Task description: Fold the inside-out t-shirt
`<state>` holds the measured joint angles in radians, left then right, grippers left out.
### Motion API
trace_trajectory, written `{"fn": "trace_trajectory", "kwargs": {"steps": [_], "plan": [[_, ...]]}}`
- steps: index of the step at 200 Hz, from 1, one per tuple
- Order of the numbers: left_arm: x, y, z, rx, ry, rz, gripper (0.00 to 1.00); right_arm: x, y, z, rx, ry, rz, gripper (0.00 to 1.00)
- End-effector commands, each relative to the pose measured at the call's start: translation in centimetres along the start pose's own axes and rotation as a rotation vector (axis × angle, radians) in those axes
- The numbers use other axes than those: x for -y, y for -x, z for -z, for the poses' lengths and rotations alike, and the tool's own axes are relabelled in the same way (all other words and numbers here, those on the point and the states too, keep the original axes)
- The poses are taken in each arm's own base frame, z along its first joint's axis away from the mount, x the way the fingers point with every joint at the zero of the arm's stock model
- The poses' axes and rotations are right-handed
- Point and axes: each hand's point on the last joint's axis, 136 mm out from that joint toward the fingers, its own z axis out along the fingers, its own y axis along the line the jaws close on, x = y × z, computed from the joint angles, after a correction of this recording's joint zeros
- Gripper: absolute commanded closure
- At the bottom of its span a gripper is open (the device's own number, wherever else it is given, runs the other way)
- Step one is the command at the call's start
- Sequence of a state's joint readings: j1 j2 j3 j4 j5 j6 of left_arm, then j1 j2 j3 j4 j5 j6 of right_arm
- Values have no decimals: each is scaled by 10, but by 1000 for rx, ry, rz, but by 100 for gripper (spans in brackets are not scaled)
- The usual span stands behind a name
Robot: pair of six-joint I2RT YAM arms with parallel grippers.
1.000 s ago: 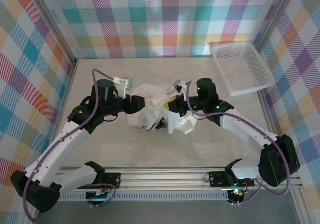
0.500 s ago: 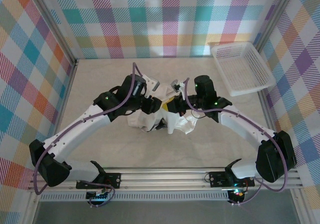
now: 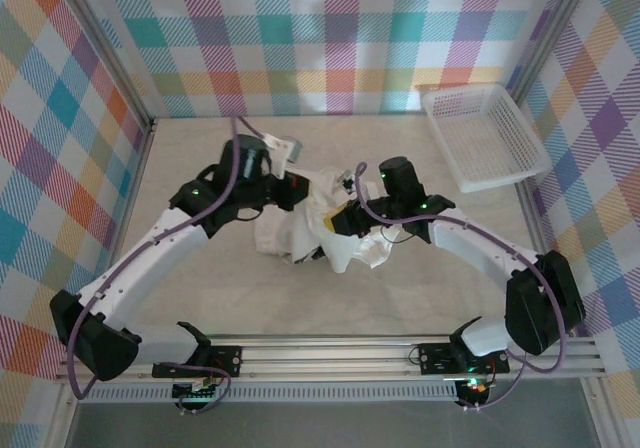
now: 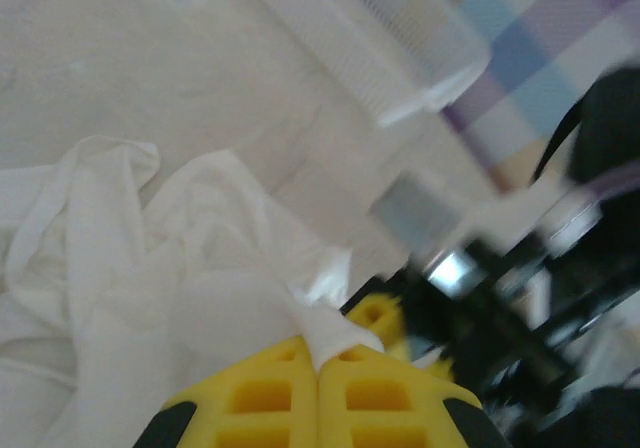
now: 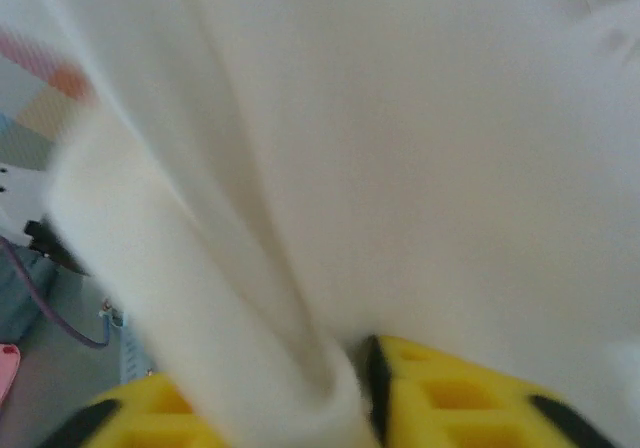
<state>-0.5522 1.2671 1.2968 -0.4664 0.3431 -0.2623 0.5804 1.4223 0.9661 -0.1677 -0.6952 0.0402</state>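
Note:
The robot's right gripper holds a thick, bunched fold of the shirt in its fingertips, so it should open and pinch the peak at the left gripper's fingertips [image 4: 327, 326].
The inside-out t-shirt [image 3: 290, 233] lies crumpled in a white heap at the middle of the table. My left gripper [image 3: 300, 194] is at the heap's upper left edge. In the left wrist view its yellow fingers [image 4: 318, 363] are pressed together on a pinched peak of the white fabric [image 4: 150, 268]. My right gripper [image 3: 337, 224] sits against the heap's right side. In the right wrist view its jaws [image 5: 280, 388] stand apart, with a thick fold of the shirt [image 5: 400, 148] lying between them. A dark slit shows beside the right finger.
A white plastic lattice basket [image 3: 485, 133] stands at the back right corner, also visible across the table from the left wrist [image 4: 370, 38]. Plaid walls close in the back and both sides. A metal rail runs along the near edge.
The left arm reached into the heap, shut on a bit of fabric and drew it slightly back. The right gripper, shut a second ago, has parted its jaws.

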Motion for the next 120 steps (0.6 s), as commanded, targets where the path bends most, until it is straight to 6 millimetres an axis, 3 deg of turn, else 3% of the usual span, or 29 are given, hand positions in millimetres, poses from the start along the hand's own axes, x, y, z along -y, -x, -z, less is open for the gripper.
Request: {"fn": "trace_trajectory", "kwargs": {"steps": [1, 26, 48, 83, 96, 120], "plan": [[34, 12, 9, 15, -227, 124, 100, 3, -12, 4, -17, -67, 31, 50], [35, -1, 5, -35, -249, 134, 100, -4, 15, 26, 137, -161, 160, 40], [31, -6, 2, -58, -237, 148, 100, -17, 48, 44, 255, -244, 293, 38], [34, 1, 2, -35, -251, 165, 100, -26, 97, 43, 376, -379, 457, 39], [34, 3, 3, -27, -243, 164, 100, -22, 104, 37, 374, -378, 448, 46], [24, 2, 7, -24, -177, 153, 100, -19, 102, 23, 321, -336, 372, 81]]}}
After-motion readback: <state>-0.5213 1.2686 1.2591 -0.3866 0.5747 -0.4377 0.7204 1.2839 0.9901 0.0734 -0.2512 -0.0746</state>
